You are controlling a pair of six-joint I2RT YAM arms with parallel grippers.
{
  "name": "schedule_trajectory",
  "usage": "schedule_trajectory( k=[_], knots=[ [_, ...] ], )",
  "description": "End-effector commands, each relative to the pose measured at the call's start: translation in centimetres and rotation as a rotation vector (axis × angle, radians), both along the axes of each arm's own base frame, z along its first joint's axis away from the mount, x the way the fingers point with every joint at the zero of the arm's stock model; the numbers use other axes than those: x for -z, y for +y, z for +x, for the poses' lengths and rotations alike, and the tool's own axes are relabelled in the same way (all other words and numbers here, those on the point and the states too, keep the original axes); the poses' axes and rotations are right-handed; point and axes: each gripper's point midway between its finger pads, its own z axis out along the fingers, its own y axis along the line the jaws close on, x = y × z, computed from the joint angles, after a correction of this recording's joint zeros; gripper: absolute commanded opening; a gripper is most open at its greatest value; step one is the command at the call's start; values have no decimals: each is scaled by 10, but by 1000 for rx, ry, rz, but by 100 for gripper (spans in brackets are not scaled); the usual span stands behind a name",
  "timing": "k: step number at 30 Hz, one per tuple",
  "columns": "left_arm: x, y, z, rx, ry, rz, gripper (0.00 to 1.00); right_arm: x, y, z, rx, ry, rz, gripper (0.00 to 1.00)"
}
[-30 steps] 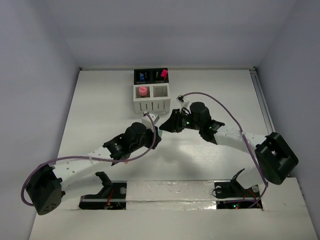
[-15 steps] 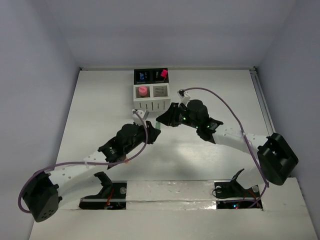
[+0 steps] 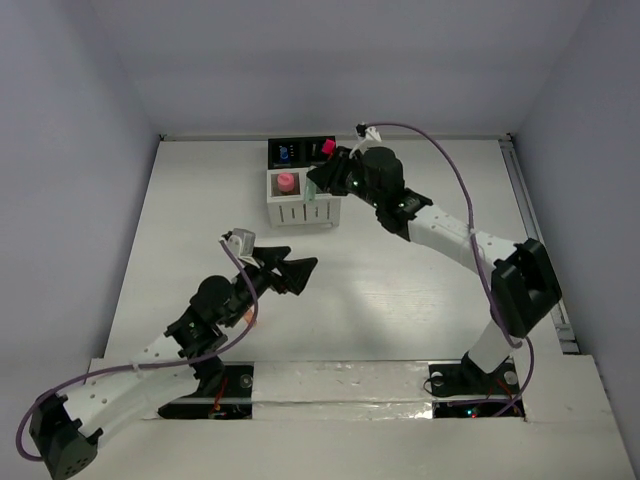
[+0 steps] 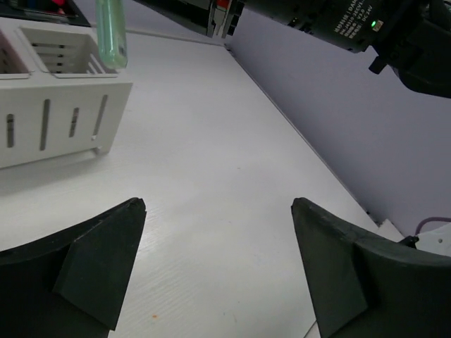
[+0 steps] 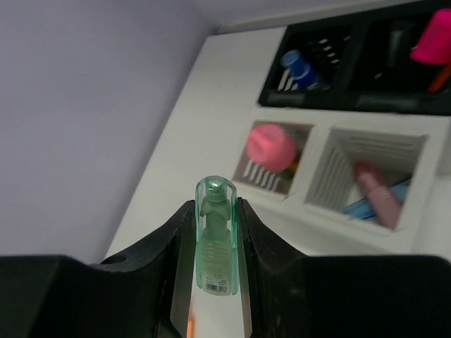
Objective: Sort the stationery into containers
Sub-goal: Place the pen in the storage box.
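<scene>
My right gripper has the green-capped highlighter, which is now upright over the white cups. Next, I let go of it inside the white cup with the pink and blue pens point(image 3: 321, 186) point(image 5: 400, 186).
The containers point(image 3: 303, 205) stand at the back middle of the table, two white slotted cups in front and two black cups point(image 5: 352, 56) behind. My right gripper point(image 3: 316, 186) point(image 5: 215, 205) hovers over the white cups, shut on a green-capped highlighter point(image 5: 215, 243) point(image 4: 111, 32) held upright near the divide between them. The left white cup point(image 5: 262, 169) holds a pink-capped item, and the right white cup point(image 5: 331, 176) holds a pink and a blue pen. My left gripper point(image 3: 296, 268) point(image 4: 218, 208) is open and empty above bare table, well in front of the cups.
A blue-capped item point(image 5: 299, 67) and a pink-capped item point(image 5: 431, 35) stand in the black cups. A small orange item point(image 3: 249, 318) lies on the table, partly under my left arm. The right wall rail point(image 3: 530, 220) runs along the table's right edge.
My left gripper opened and drew back toward the near left. My right gripper carried the green highlighter from mid-table up over the white cups.
</scene>
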Motion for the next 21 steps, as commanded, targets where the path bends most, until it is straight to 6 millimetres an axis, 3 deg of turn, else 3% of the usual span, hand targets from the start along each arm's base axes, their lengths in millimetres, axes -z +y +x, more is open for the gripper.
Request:
schedule_trajectory(
  k=[1,7,11,15,21],
  knots=[
    [-2,18,2,-75,-30,3,88,-6,-18,36,165,-97,-110,0],
    [14,53,13,-257,-6,-14,95,1,-41,73,342,-184,-260,0],
    [28,73,20,-372,31,-13,99,10,-44,90,388,-215,-343,0],
    [31,74,23,-390,41,-6,99,27,-41,111,418,-221,-387,0],
    [40,69,28,-389,59,36,99,39,-36,126,433,-237,-425,0]
  ],
)
